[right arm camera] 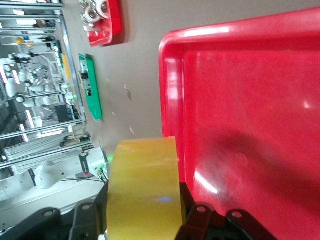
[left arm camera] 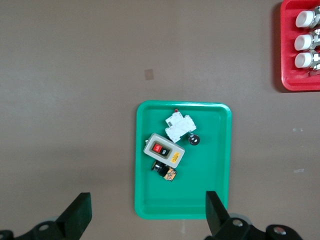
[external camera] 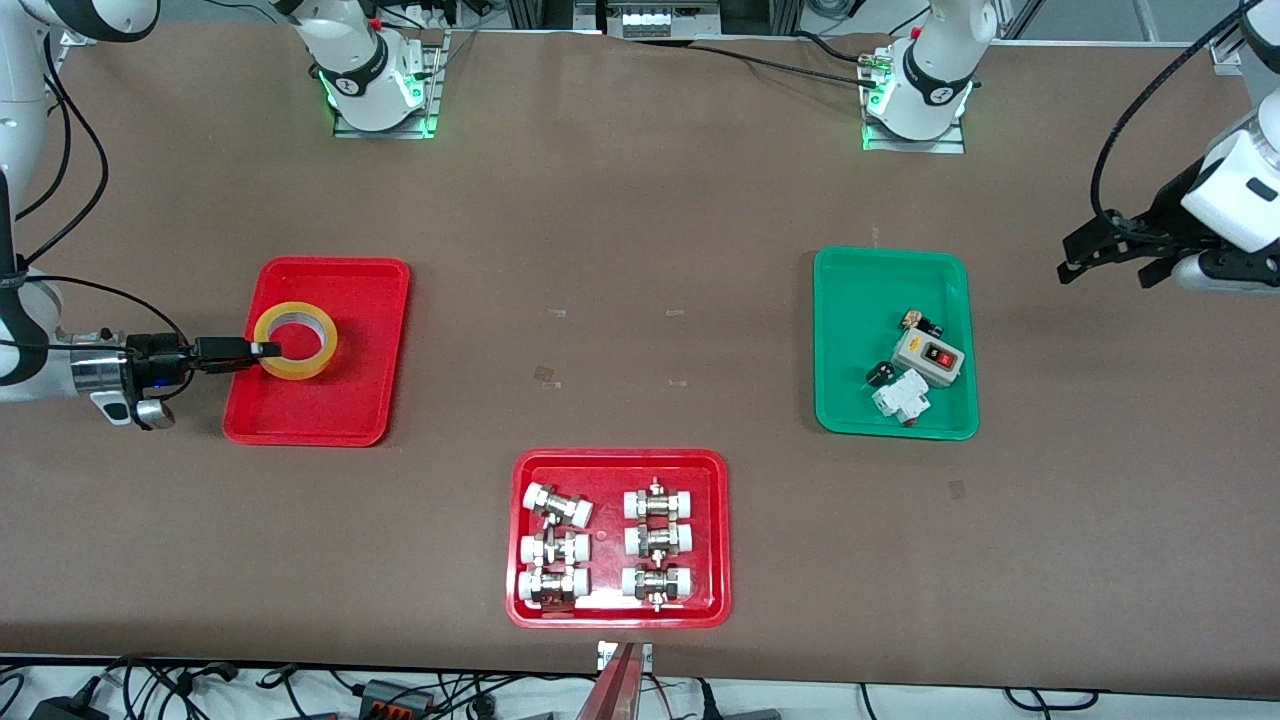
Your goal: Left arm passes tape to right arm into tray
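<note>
Next, my right gripper lets go of the yellow tape on the plain red tray's bottom [external camera: 311,371] [right arm camera: 227,160], just nearer the front camera than the middle of the tray.
The yellow tape [external camera: 296,340] lies flat, low over the plain red tray [external camera: 340,400] near its edge at the right arm's end. My right gripper [external camera: 262,350] reaches in level from that end and is shut on the roll's wall. In the right wrist view the tape [right arm camera: 142,175] fills the gap between the fingers of that gripper [right arm camera: 142,215], with the tray [right arm camera: 250,100] floor beside it. I cannot tell whether the roll touches the floor. My left gripper [external camera: 1100,258] is open and empty, up over the table at the left arm's end, where that arm waits. It also shows in the left wrist view [left arm camera: 147,200].
A green tray [external camera: 850,400] with a grey switch box [external camera: 927,353] and small parts sits toward the left arm's end, also in the left wrist view [left arm camera: 220,150]. A red tray of white-capped fittings [external camera: 620,460] lies nearest the front camera.
</note>
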Available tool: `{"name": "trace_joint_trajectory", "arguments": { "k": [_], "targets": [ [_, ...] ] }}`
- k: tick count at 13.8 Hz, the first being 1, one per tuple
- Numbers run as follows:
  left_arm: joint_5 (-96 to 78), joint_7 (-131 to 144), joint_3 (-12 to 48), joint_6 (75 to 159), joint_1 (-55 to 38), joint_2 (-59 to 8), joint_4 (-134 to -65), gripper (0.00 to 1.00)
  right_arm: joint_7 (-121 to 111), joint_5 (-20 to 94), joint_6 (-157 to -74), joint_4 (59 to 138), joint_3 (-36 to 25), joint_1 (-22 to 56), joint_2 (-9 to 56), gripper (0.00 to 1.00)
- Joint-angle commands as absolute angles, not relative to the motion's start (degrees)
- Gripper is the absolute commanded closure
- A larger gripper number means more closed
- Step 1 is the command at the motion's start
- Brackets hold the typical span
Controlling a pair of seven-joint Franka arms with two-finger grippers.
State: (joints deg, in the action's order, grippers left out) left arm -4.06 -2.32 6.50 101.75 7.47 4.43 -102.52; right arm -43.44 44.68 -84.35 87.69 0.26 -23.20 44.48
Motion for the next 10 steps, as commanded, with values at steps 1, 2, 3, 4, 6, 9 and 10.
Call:
{"name": "trace_joint_trajectory", "arguments": {
  "k": [1,2,3,4,6,9,10],
  "targets": [
    [-2.37,-3.52,-0.07,100.11,0.72,7.2,-102.39,0.0,-46.13,47.28,-83.32,87.19,1.32,-24.52,46.22,0.71],
    [-2.37,-3.43,-2.18,99.32,-1.47,7.99,-102.39,0.0,-48.23,47.72,-83.41,87.1,1.32,-25.13,47.62,0.71],
    [-2.29,-3.43,-3.68,98.36,-2.8,8.61,-102.39,0.0,-49.64,49.03,-83.5,87.1,1.32,-25.31,48.59,0.71],
    [-1.07,-3.34,-3.69,98.18,-2.9,9.66,-102.39,0.0,-50.53,49.56,-83.67,87.01,1.23,-25.31,49.04,0.71],
    [0.26,-1.07,-3.07,98.17,-2.64,9.5,-100.13,0.0,-50.8,49.4,-84.72,86.92,1.23,-25.31,49.22,0.71],
    [0.26,-1.14,-3.25,95.2,-2.37,1.08,-88.98,0.0,-51.76,48.61,-85.87,87.1,1.23,-25.14,49.39,0.7],
    [0.26,-1.14,-3.25,93.71,-2.29,-1.56,-85.73,0.0,-52.64,48.6,-85.87,87.19,1.23,-25.14,49.92,0.69]
  ]
}}
